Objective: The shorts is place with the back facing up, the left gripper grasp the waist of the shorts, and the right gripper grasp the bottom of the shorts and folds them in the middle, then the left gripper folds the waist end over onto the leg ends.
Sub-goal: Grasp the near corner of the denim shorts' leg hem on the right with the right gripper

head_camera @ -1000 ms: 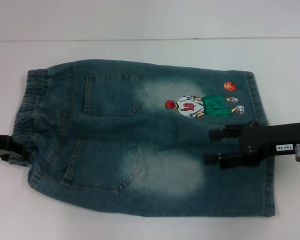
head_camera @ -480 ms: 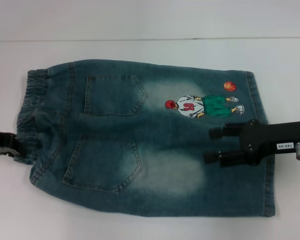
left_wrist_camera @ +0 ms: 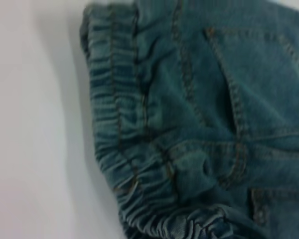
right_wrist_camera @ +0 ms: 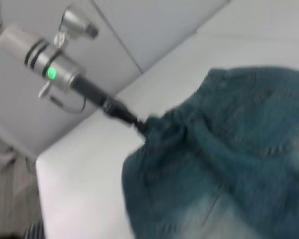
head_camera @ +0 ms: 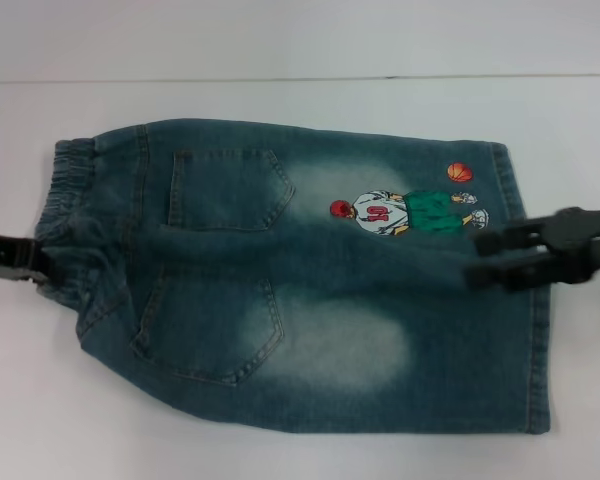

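Next, my right gripper moves to the near leg's outer hem corner [head_camera: 538, 422] on the shorts, farthest from the orange ball, and closes there.
Blue denim shorts [head_camera: 310, 290] lie flat on the white table, back pockets up. The elastic waist [head_camera: 65, 200] is at the left and the leg hems [head_camera: 525, 350] at the right. My left gripper [head_camera: 32, 263] is at the waist's lower part, shut on the bunched waistband, which runs down the left wrist view [left_wrist_camera: 119, 134] with bare table to its left. The right wrist view shows that left gripper [right_wrist_camera: 139, 124] pinching the shorts [right_wrist_camera: 229, 149] at their edge. My right gripper [head_camera: 480, 257] hovers open over the leg end, just below the embroidered basketball figure [head_camera: 405, 212], with nothing between its fingers.
The white table [head_camera: 280, 110] runs all around the shorts, with a seam line across the back [head_camera: 300, 78]. An embroidered orange ball [head_camera: 460, 173] sits near the upper hem.
The left gripper has moved in and closed on the waistband, drawing the waist's lower corner up and inward. The right gripper has pulled back toward the hem and risen slightly.
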You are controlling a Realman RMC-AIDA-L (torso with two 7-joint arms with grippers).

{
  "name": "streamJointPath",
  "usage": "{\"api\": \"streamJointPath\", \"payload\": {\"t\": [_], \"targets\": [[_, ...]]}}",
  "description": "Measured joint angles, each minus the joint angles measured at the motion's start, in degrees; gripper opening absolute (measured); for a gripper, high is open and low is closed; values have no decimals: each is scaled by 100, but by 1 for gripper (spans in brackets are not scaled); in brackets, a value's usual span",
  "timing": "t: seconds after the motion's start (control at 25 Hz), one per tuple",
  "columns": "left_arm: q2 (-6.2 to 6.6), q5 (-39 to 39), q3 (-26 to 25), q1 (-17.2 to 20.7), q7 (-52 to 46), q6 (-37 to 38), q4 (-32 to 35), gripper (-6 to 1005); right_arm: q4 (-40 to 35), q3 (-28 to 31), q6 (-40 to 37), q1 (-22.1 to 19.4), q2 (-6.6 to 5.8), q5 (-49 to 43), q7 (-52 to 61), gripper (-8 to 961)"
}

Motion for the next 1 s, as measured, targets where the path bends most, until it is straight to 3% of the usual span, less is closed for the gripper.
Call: {"api": "streamJointPath", "payload": {"t": [0.28, 0.6, 1.0], "targets": [[6, -129, 8, -50, 96, -11, 66, 58, -767, 13, -1103, 84, -69, -1282, 515, 849], [26, -133, 24, -143, 145, -73, 40, 59, -667, -470, -1147, 268, -18, -2587, 754, 843], [28, -134, 38, -157, 143, -81, 25, 60, -181, -766, -1071, 558, 97, -3212, 772, 835]]}}
